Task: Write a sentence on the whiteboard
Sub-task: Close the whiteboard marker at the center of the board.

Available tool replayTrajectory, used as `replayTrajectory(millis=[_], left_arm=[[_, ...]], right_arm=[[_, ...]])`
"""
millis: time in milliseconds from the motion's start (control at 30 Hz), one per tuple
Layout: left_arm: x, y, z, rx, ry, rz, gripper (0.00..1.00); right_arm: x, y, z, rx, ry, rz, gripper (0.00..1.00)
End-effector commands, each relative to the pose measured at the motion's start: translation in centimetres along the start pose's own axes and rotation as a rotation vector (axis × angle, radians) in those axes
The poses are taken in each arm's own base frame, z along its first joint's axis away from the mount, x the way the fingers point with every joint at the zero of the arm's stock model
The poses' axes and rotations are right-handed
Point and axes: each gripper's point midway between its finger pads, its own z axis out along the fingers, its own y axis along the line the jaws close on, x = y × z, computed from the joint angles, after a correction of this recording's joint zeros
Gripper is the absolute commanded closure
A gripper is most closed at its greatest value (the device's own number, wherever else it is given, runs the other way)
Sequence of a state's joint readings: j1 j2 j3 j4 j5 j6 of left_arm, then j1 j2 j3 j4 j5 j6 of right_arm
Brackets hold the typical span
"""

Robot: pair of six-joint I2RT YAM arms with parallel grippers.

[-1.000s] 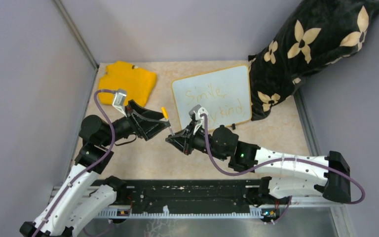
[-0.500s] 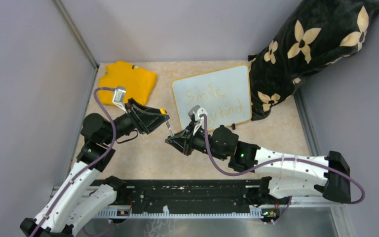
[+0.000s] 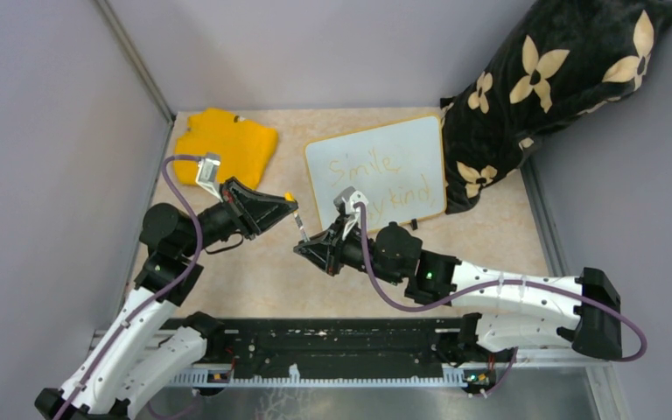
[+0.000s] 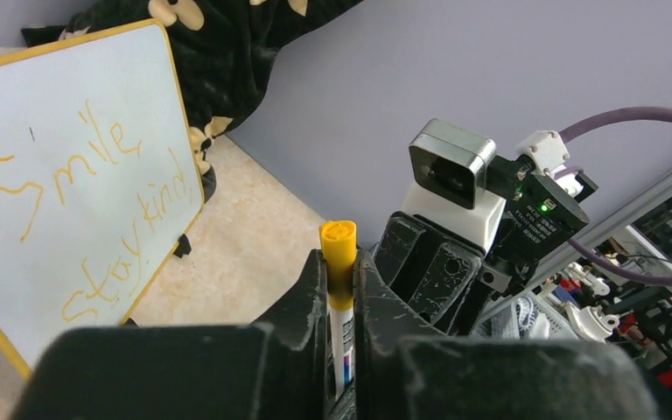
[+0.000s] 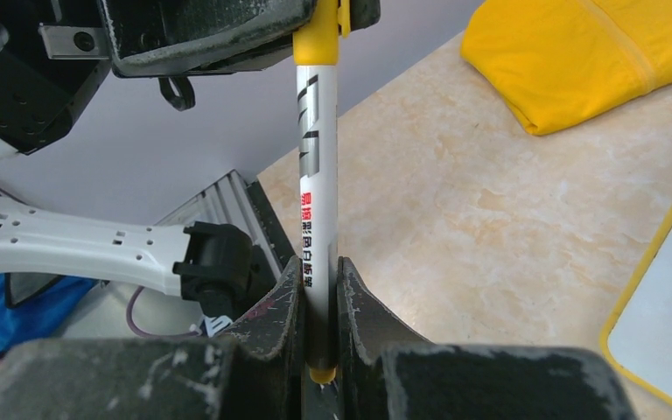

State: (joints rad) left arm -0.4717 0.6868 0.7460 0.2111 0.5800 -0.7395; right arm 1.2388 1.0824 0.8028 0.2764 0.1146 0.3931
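Observation:
I have the marker in my left gripper only by its yellow cap, so my left gripper will grab the marker body's middle (image 3: 300, 225) before my right gripper lets go of the marker's tail end.
The whiteboard (image 3: 402, 149) leans against a black cushion at the back, yellow-rimmed. The sentence (image 3: 376, 179) reads "Smile" and "Stay kind" in orange, also legible on the whiteboard (image 4: 17, 105) in the left wrist view. A white marker (image 3: 300, 227) with a yellow cap hangs in the air between the two arms, in front of the board. My left gripper (image 3: 290, 208) is shut on the yellow cap (image 4: 339, 249). My right gripper (image 3: 304, 245) is shut on the marker's barrel (image 5: 317, 157) near its tail end. The tip is hidden under the cap.
A folded yellow cloth (image 3: 226, 144) lies at the back left. The black cushion with cream flowers (image 3: 560, 79) fills the back right corner. Grey walls close in both sides. The arms' black mounting rail (image 3: 332, 346) runs along the near edge.
The left gripper's jaws have closed from wide open onto the marker's yellow cap, and the arm shifted slightly. The right arm and the marker have held still.

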Motion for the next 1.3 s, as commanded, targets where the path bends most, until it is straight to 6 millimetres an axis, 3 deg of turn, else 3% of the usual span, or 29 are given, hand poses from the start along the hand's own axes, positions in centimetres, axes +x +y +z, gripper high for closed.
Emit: replayTrajectory(millis=[0,367,633,800,833,1000,1067,1167,1267], left_arm=[[-0.2,-0.5,0.2,0.031,0.003,0.017,1.00],[4.1,1.3,-0.2,0.024,0.144,-0.078,1.00],[7.5,3.0,-1.3,-0.005,0.205,-0.137,1.00],[6.2,2.8,-1.5,-0.031,0.163,-0.084,1.00],[5.6,2.7,-1.4,-0.039,0.145,-0.068,0.94],[3.0,1.4,-1.1,-0.033,0.082,-0.003,0.42],[2.4,1.0,-0.9,-0.031,0.075,0.003,0.30],[2.1,0.8,-0.8,-0.027,0.068,0.001,0.26],[2.1,0.9,-0.9,-0.032,0.060,-0.006,0.30]], right_arm=[[-1.7,-0.4,0.3,0.027,-0.061,0.008,1.00],[-4.0,-1.2,1.1,0.101,-0.134,0.009,1.00],[-6.4,-0.4,1.9,0.085,-0.186,0.000,1.00],[-6.4,0.4,2.1,0.044,-0.159,-0.025,1.00],[-6.0,0.6,2.0,0.028,-0.143,-0.028,1.00],[-4.9,2.2,1.2,-0.067,-0.088,-0.027,1.00],[-4.6,2.3,0.8,-0.078,-0.078,-0.025,1.00],[-4.3,2.2,0.3,-0.078,-0.067,-0.024,1.00],[-3.9,1.9,-0.1,-0.068,-0.063,-0.023,1.00]])
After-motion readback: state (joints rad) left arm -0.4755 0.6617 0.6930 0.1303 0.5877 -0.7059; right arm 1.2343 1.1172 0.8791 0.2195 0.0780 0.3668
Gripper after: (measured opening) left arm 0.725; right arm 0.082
